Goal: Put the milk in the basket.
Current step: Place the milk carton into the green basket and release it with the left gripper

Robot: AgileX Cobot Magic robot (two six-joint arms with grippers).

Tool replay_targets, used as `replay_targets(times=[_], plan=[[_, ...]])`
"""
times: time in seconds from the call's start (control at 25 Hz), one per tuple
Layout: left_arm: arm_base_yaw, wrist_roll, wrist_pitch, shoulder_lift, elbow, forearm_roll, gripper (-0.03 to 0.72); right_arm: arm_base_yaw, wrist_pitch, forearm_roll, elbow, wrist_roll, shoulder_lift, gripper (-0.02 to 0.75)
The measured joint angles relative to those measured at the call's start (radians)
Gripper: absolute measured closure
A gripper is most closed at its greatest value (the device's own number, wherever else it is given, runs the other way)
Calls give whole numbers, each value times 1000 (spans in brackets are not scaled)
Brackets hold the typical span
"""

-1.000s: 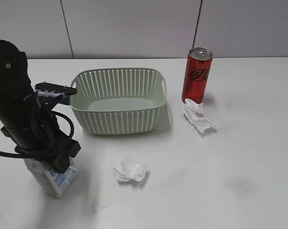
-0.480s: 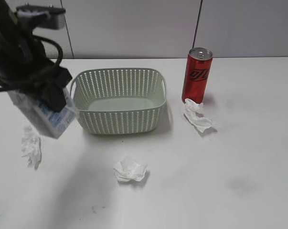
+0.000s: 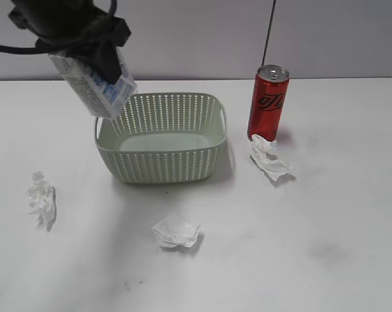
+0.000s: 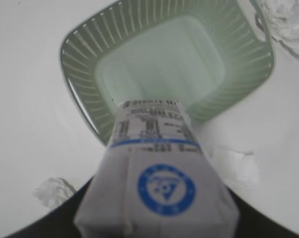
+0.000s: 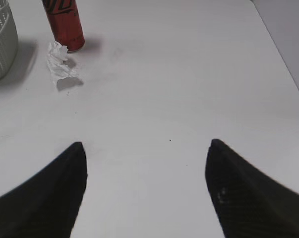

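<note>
Next, my left gripper lets go of the milk inside the pale green basket, at the end (image 3: 139, 135) (image 4: 127, 88) farthest from the red soda can.
My left gripper (image 3: 85, 49) is shut on the milk (image 3: 95, 86), a white-and-blue carton, and holds it tilted in the air above the left rim of the pale green basket (image 3: 160, 162). In the left wrist view the milk (image 4: 156, 173) fills the foreground, and the empty basket (image 4: 85, 54) lies below and beyond it. My right gripper (image 5: 145, 148) is open and empty over bare table; it does not show in the exterior view.
A red soda can (image 3: 268, 103) stands right of the basket, with crumpled paper (image 3: 268, 158) at its foot. More paper wads lie at the front middle (image 3: 176, 231) and at the left (image 3: 41, 197). The can (image 5: 64, 22) and a wad (image 5: 60, 62) also show in the right wrist view.
My left gripper has lifted the milk from the table at front left and carried it up and right to above the basket's left rim. A paper wad at left is uncovered.
</note>
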Motion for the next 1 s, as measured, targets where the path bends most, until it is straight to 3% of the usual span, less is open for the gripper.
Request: replay_targets(times=[0.44, 1.0], plan=[[0, 0, -54, 297, -176, 62, 359, 0, 0, 0, 0, 0, 0, 148], [0, 0, -135, 485, -185, 70, 359, 0, 0, 0, 0, 0, 0, 148]])
